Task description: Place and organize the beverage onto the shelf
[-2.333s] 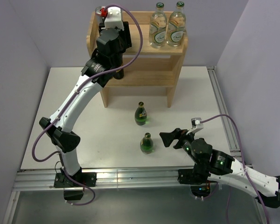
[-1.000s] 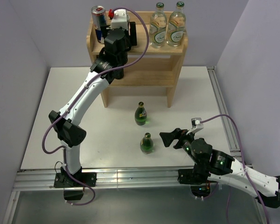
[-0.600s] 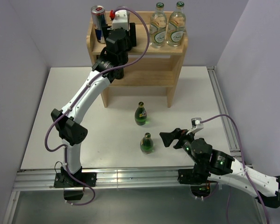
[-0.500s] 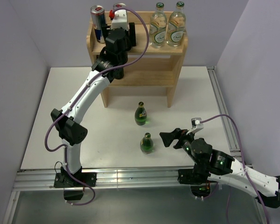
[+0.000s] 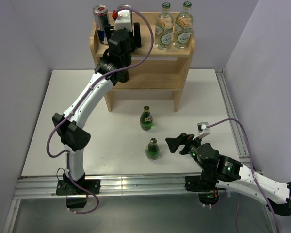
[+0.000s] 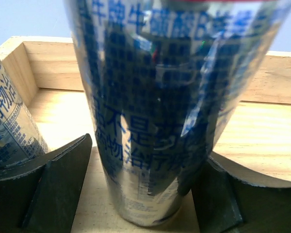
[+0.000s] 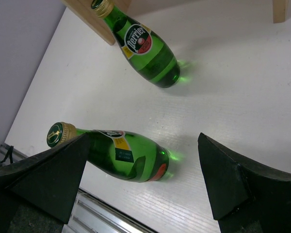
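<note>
The robot's right gripper will next move to the labelled body (image 5: 153, 149) (image 7: 122, 151) of the nearer green bottle and close there, leaving the bottle beside the legs of the shelf.
On the top of the wooden shelf (image 5: 150, 65) a silver-and-blue can (image 6: 155, 111) stands upright between the jaws of my left gripper (image 6: 148, 160). The left finger (image 6: 63, 179) is clear of the can and the right finger is right against it, so the gripper is open. A second can (image 5: 101, 22) stands just to the left (image 6: 9, 131). Two clear glass bottles (image 5: 173, 26) are at the top's right end. Two green bottles (image 5: 146, 119) (image 5: 153, 149) stand on the table. My right gripper (image 5: 177, 143) is open just right of the nearer one (image 7: 121, 155).
The shelf's raised rim (image 6: 281, 73) runs behind the cans. The shelf's legs (image 7: 94, 24) stand just beyond the far green bottle (image 7: 148, 48). An aluminium rail (image 5: 136, 184) runs along the table's near edge, and walls close in on both sides.
My left gripper has moved right along the shelf top, uncovering the left can. The top of the can between its jaws now shows. The right arm has not moved.
</note>
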Robot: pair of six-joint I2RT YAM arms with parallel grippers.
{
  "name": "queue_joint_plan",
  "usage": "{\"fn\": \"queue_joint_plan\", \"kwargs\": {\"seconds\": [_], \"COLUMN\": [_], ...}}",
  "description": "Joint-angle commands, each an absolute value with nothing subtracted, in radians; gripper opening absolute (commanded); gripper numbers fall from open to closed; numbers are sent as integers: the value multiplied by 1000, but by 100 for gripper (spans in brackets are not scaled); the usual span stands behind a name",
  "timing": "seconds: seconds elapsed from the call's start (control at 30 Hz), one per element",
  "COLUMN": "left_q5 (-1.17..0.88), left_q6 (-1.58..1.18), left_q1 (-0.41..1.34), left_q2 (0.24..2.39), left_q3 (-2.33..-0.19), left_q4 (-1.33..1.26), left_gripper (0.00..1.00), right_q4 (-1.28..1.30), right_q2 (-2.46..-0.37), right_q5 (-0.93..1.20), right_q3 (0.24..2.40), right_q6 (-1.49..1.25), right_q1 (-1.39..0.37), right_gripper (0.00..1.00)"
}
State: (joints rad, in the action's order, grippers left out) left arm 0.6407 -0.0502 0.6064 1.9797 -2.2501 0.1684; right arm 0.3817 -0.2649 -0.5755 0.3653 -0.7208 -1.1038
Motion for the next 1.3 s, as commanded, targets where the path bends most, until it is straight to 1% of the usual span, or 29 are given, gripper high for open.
{"fn": "queue_joint_plan", "kwargs": {"seconds": [0.0,0.17,0.53,0.77,1.03,1.27], "left_q5": [618,606,669,712,775,781], "left_q6": [-107,-130,-150,-198,-293,-440], "left_q1": [591,601,679,739,831,928], "left_q2": [1948,1890,1796,1649,1450,1209], "left_q3": [-2218,-2116,-1933,-1746,-1476,-1079], "left_q4": [172,158,152,141,193,207], "left_gripper": [84,87,86,86,84,84], "right_q4": [348,348,350,351,368,526], "right_q2": [-268,-262,-245,-250,-265,-183], "right_q5": [-600,-600,-603,-606,-600,-551], "right_q3": [362,360,356,357,374,482], "right_q6": [-726,-727,-726,-729,-732,-761], "right_q1": [-1111,-1112,-1111,-1111,-1111,-1112], "right_gripper": [100,100,100,100,100,100]}}
